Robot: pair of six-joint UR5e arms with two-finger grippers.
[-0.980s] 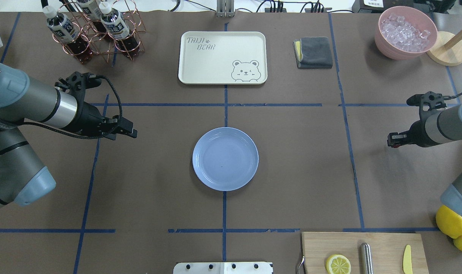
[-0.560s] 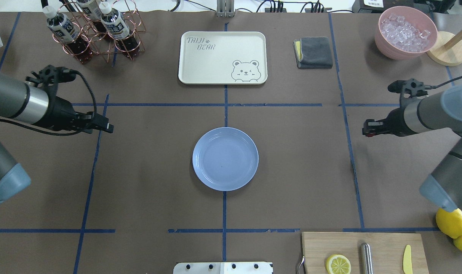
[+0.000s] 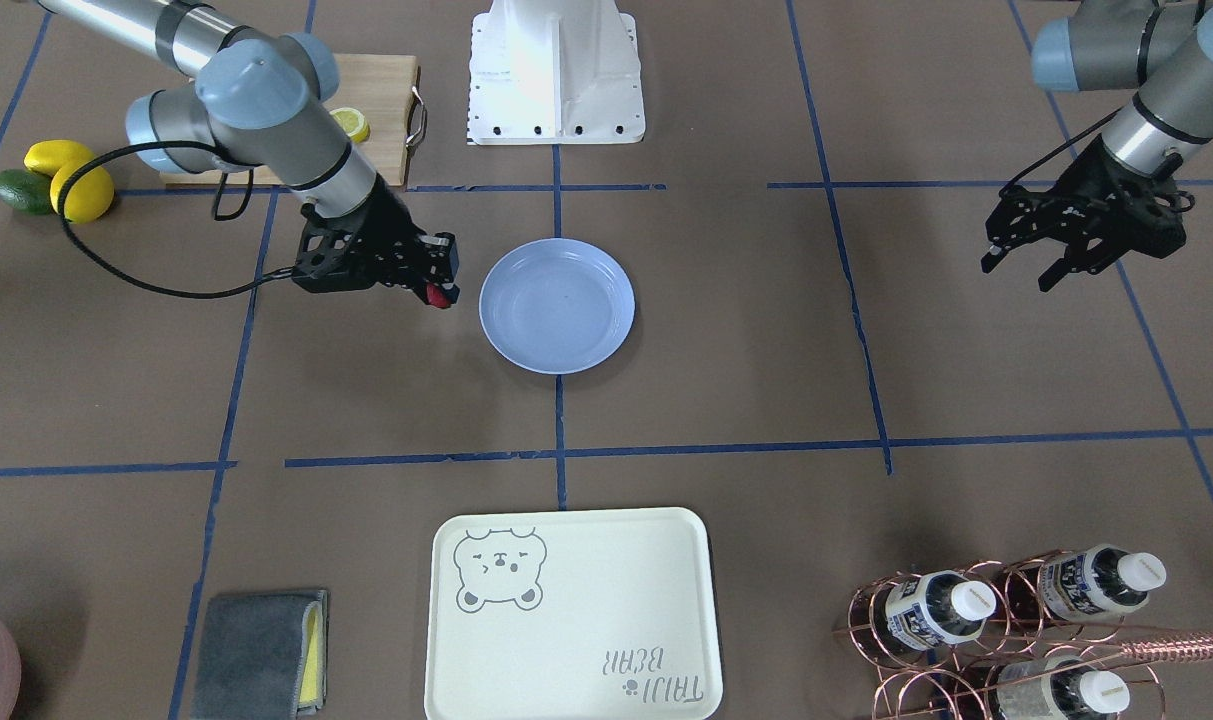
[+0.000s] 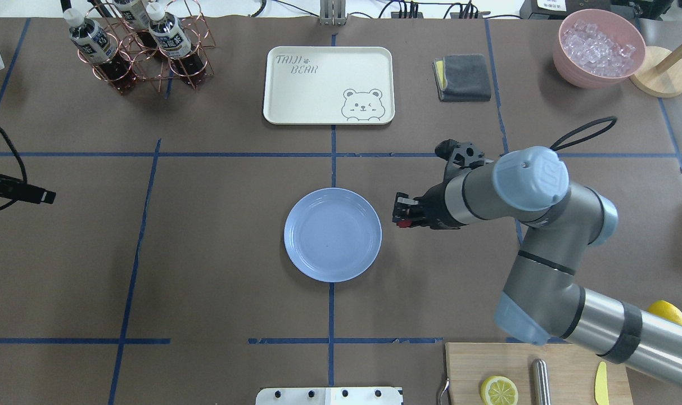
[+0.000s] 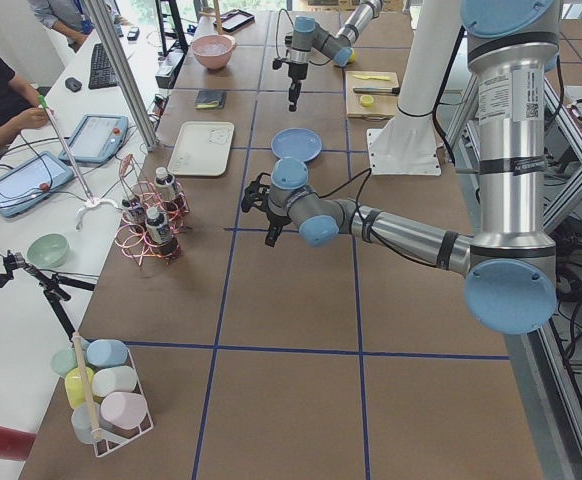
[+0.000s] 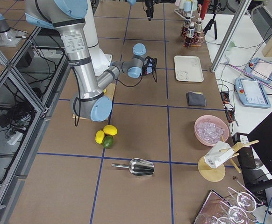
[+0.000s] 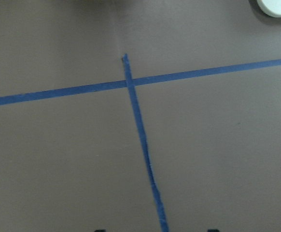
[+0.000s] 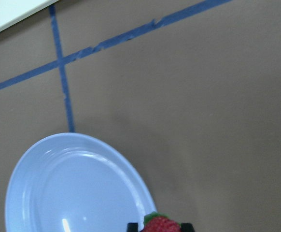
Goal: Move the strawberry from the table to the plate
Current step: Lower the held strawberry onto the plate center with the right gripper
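Next, my right gripper releases the strawberry near the middle of the light-blue plate (image 3: 551, 301) (image 8: 84, 209).
The strawberry (image 4: 403, 223) is a small red berry pinched in my right gripper (image 4: 400, 214), which is shut on it just right of the light-blue plate (image 4: 333, 234) and a little above the table (image 4: 222, 253). From across the table the strawberry (image 3: 436, 294) hangs at the fingertips of that gripper (image 3: 438, 286), a short gap from the plate (image 3: 556, 307). The right wrist view has the strawberry (image 8: 161, 225) at its bottom edge, beside the plate's rim (image 8: 131, 181). My left gripper (image 3: 1018, 270) hovers open and empty, far out over the table's left side.
A cream bear tray (image 4: 328, 84) lies behind the plate. A copper rack of bottles (image 4: 138, 45) stands back left, a grey cloth (image 4: 463, 77) and a pink bowl of ice (image 4: 598, 48) back right. A cutting board (image 4: 534, 374) with a lemon half sits front right.
My right arm has swung left from the table's right side to the plate's edge, carrying the strawberry. My left arm has pulled back to the left edge of the overhead view.
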